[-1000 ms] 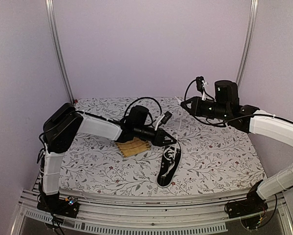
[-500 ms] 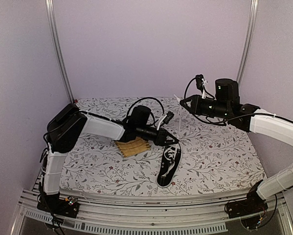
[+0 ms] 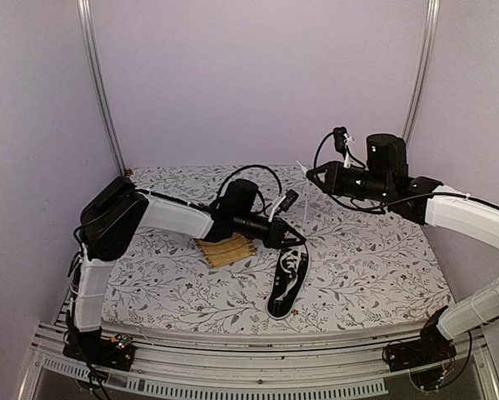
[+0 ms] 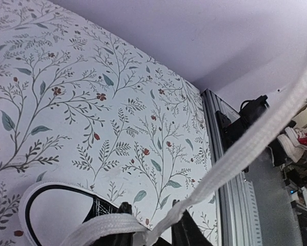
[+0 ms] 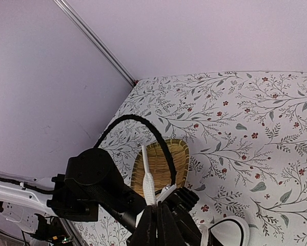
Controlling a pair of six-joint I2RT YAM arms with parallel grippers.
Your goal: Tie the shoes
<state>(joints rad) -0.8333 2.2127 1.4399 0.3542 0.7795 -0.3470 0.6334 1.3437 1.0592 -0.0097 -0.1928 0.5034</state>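
Note:
The robot's right gripper holds the lace taut by its tip, high above the shoe, so it should let go of the lace's tip and grip the lace (image 3: 304, 225) close to the left gripper.
The black sneaker (image 3: 287, 282) lies on the flowered cloth, toe toward the far edge; its toe cap shows in the left wrist view (image 4: 45, 212) and the right wrist view (image 5: 229, 233). My left gripper (image 3: 292, 240) sits low at the shoe's toe end, its fingers (image 4: 123, 211) parted with the white lace (image 4: 235, 154) bunched between them. The lace runs taut from there up to my right gripper (image 3: 309, 172), which is held high behind the shoe. The right gripper (image 5: 158, 215) is shut on the lace's end (image 5: 149, 182), whose tip sticks up past the fingers.
A yellow woven mat (image 3: 226, 249) lies just left of the shoe, under the left arm (image 3: 174, 218); it also shows in the right wrist view (image 5: 181, 156). A black cable (image 5: 143, 125) loops over the left wrist. An aluminium rail (image 4: 230, 174) borders the cloth.
My left gripper has shifted slightly right toward the shoe's toe end. My right gripper has edged up and left, and the lace between them has drawn taut.

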